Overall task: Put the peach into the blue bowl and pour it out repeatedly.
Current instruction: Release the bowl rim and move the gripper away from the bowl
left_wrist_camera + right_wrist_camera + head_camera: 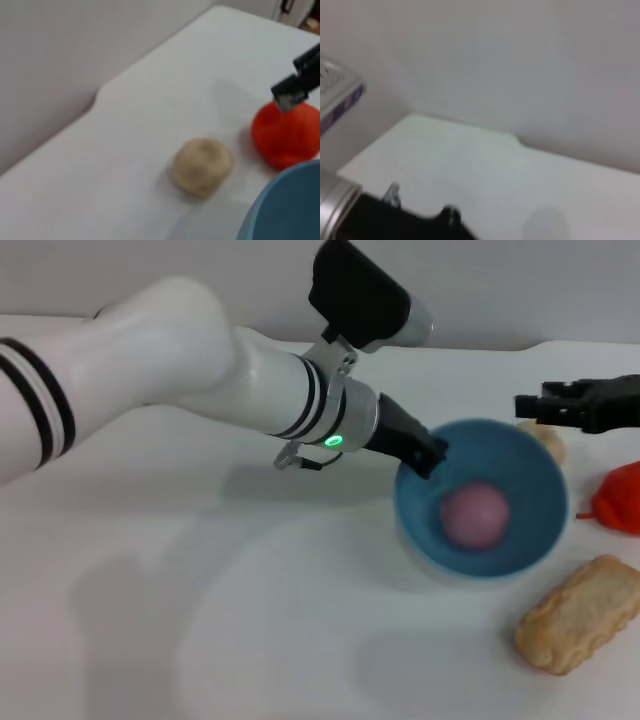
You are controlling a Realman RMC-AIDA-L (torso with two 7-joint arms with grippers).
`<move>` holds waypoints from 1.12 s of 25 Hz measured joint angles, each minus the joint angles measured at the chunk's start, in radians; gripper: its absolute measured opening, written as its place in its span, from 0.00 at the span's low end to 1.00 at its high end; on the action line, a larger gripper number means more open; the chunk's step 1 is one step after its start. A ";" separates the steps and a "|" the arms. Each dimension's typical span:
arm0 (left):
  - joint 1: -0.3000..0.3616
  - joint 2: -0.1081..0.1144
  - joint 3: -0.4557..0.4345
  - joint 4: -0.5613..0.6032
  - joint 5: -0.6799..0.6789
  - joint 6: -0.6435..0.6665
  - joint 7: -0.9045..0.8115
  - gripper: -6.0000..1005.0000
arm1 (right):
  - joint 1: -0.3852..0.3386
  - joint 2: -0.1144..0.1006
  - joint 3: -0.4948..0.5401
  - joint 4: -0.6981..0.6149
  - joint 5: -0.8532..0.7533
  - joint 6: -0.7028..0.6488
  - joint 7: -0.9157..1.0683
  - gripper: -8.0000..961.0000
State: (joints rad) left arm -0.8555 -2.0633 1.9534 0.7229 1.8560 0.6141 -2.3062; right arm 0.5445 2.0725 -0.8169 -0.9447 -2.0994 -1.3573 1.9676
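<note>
The robot's left gripper will release the blue bowl on the white table [450,538] next to the tan piece that looks like a biscuit.
The blue bowl [520,470] is right of centre, held just above the white table, tipped so its inside faces me. The pink peach [473,515] lies inside it. My left gripper [428,454] is shut on the bowl's left rim. A piece of the rim also shows in the left wrist view [290,205]. My right gripper [528,406] hovers at the far right, beyond the bowl and apart from it. It also shows in the left wrist view [292,89], above the red item.
A beige lumpy ball [548,440] [201,165] lies behind the bowl. A red pepper-like item [620,498] [287,135] lies at the right edge. A tan biscuit-like piece [580,613] lies in front of the bowl. The table [200,590] ends at a grey wall behind.
</note>
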 joint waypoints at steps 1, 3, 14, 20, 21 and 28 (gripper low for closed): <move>-0.009 -0.001 -0.002 -0.005 0.011 0.016 -0.015 0.00 | -0.017 0.000 0.009 0.010 0.029 0.005 -0.023 0.59; -0.033 -0.005 -0.005 -0.018 0.076 0.044 -0.073 0.00 | -0.042 0.000 0.010 0.034 0.075 0.017 -0.057 0.61; -0.047 -0.014 0.050 -0.024 0.184 0.029 -0.137 0.00 | -0.086 -0.001 0.012 0.114 0.121 0.058 -0.092 0.61; -0.049 -0.014 0.059 -0.022 0.185 0.022 -0.136 0.00 | -0.073 -0.003 0.007 0.141 0.134 0.070 -0.107 0.61; -0.048 -0.014 0.070 -0.022 0.186 0.019 -0.134 0.00 | -0.073 -0.003 0.005 0.142 0.135 0.070 -0.107 0.61; -0.039 -0.014 0.100 -0.010 0.197 0.000 -0.133 0.04 | -0.069 -0.002 0.008 0.169 0.137 0.071 -0.132 0.61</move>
State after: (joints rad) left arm -0.8941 -2.0769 2.0538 0.7127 2.0530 0.6142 -2.4394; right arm 0.4753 2.0707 -0.8089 -0.7754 -1.9622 -1.2868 1.8359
